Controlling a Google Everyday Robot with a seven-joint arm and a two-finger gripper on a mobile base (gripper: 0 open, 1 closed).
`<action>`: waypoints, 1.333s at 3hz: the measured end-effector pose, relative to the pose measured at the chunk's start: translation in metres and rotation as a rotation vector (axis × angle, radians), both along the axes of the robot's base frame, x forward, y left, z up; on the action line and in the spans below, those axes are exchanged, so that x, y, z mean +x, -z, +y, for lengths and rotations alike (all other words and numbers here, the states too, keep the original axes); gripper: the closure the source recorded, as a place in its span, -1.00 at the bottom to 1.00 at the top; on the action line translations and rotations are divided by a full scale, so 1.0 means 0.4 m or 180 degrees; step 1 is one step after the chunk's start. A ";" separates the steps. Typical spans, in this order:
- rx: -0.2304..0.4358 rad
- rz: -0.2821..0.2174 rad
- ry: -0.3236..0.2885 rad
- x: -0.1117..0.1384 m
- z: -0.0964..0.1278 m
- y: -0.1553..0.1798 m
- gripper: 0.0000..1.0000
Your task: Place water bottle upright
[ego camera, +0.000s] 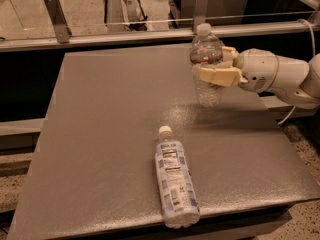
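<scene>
The grey table (223, 119) has an edge beneath my arm. Next, I put the water bottle down upright on it near that edge with my gripper.
The water bottle (206, 64) is clear and ribbed, with a white cap. It stands upright at the right back of the grey table (100, 134), its base at or just above the surface. My gripper (216, 69) comes in from the right on a white arm. Its tan fingers (215, 75) are closed around the bottle's middle.
A larger smooth bottle (175, 180) with a white-and-blue label lies on its side near the table's front edge, cap pointing away. A metal rail with brackets (55, 14) runs behind the table. A cable hangs at the far right.
</scene>
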State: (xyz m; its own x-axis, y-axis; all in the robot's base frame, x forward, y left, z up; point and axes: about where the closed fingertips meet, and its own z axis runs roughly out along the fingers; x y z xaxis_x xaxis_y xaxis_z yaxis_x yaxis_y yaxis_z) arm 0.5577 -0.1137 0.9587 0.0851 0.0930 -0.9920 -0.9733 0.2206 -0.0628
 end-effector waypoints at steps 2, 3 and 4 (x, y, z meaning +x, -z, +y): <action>0.0250 -0.0045 0.0007 -0.025 -0.083 0.036 1.00; 0.0320 -0.0080 -0.0001 -0.036 -0.119 0.046 1.00; 0.0361 -0.0106 -0.0026 -0.044 -0.143 0.054 1.00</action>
State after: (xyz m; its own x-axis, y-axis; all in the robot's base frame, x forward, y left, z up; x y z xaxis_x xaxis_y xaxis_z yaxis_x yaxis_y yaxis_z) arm 0.5403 -0.1708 0.9372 0.1164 0.2054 -0.9717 -0.9729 0.2202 -0.0701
